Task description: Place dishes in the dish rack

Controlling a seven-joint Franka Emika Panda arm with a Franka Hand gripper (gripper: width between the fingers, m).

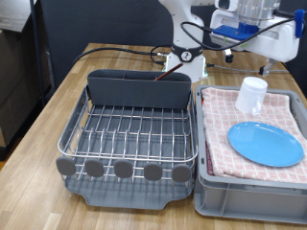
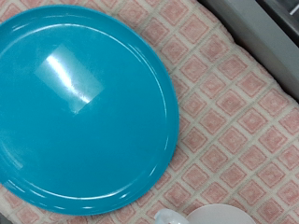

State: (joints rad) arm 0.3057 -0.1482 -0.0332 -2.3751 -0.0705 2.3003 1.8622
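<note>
Next, my gripper goes to the light-blue plate's back edge (image 1: 238, 127) (image 2: 177, 119), between the white mug and the dish rack, and closes there.
The light-blue plate (image 1: 265, 143) lies flat on the checkered cloth in the grey bin (image 1: 251, 192) at the exterior view's right. It fills most of the wrist view (image 2: 79, 103). The white mug (image 1: 251, 94) stands on the cloth behind the plate, and its rim shows at the wrist view's edge (image 2: 213, 215). The dish rack (image 1: 129, 134) stands at the left with nothing in its wire basket, and its grey cutlery holder (image 1: 139, 88) is at the back. The wooden spoon is in the cutlery holder. The robot's hand (image 1: 255, 27) hangs high above the bin. Its fingers show in the exterior view.
A row of round grey knobs (image 1: 123, 170) lines the rack's front edge. Black cables (image 1: 173, 53) and the robot's base lie on the wooden table behind the rack. The bin's rim (image 2: 266, 33) crosses a corner of the wrist view.
</note>
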